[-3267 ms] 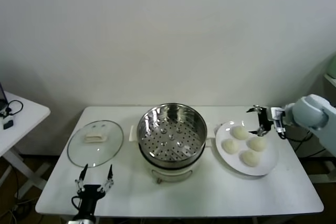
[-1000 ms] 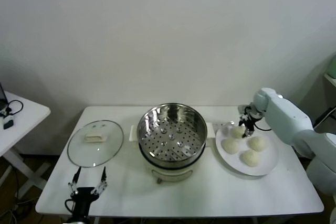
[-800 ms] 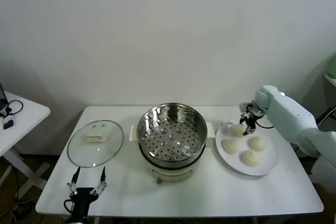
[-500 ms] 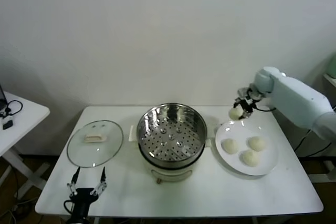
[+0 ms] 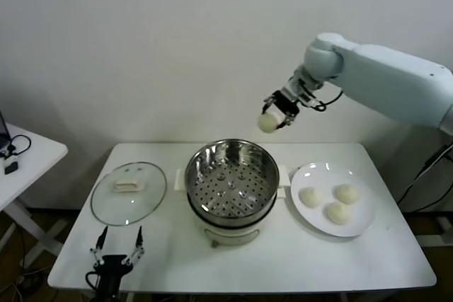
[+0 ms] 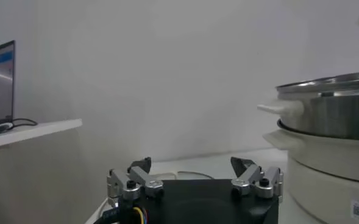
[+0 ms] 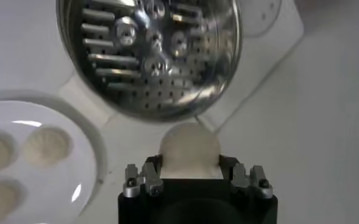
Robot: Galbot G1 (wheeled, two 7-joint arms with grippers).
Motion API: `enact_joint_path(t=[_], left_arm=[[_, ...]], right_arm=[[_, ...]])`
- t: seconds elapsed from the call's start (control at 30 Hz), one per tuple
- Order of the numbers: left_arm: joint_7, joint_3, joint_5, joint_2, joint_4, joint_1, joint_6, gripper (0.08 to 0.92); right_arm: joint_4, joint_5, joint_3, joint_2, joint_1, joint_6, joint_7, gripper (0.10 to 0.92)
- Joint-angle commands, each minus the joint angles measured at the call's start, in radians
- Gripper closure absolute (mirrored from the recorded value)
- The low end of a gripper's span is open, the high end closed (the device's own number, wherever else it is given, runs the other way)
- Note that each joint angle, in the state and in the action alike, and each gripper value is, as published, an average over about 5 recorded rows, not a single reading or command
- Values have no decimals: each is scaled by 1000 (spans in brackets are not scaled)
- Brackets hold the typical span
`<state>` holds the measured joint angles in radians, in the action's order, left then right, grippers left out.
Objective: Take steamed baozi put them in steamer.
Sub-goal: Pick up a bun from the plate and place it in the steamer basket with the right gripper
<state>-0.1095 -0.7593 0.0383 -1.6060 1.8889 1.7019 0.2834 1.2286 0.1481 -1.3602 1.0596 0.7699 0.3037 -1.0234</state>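
Next, I release the baozi from my right gripper on the steamer's perforated bottom, close to the steamer's back side (image 5: pixel 232 162) (image 7: pixel 189 71) behind the middle bumps.
My right gripper (image 5: pixel 272 116) is shut on one cream-white steamed baozi (image 5: pixel 267 123) and holds it high in the air, above and just behind the right rim of the steamer (image 5: pixel 231 177). In the right wrist view the baozi (image 7: pixel 189 148) sits between the fingers, with the steamer's perforated basket (image 7: pixel 149 55) below. Three more baozi (image 5: pixel 328 200) lie on the white plate (image 5: pixel 357 225) to the right of the steamer. My left gripper (image 5: pixel 117 253) is open and empty, parked low at the table's front left edge.
A round glass lid (image 5: pixel 128 191) with a white handle lies flat on the table to the left of the steamer. A small white side table (image 5: pixel 25 157) stands at the far left. The white wall rises behind the table.
My right gripper closed on the rear-left baozi on the plate, lifted it and carried it up and left towards the steamer. The left arm has barely moved.
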Motion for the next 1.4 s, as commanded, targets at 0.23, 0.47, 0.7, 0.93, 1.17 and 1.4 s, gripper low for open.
enact_joint_path(t=[0.23,0.47,0.7,0.93,1.17,1.4], left_arm=[[0,-2,2,2,4,7,3,177],[-1,-1,3,1,-3,-2,3,177],[-1,-1,2,0,-11,-7,5,177],[-1,-4,1,0,-16,-10,6,177],[-1,-5,-1,1,-22,-15,9,177],[-2,-3,3,2,-21,-15,8,177]], right_arm=[[-29,-216,-59,163,-137,183,122,389],[-108,-406,-7,184,-239,257,159,389],[-193,-440,24,223,-280,278,174,381],[-244,-446,28,247,-289,294,173,374],[-271,-446,28,263,-296,302,163,370],[-260,-371,19,259,-281,303,171,299]])
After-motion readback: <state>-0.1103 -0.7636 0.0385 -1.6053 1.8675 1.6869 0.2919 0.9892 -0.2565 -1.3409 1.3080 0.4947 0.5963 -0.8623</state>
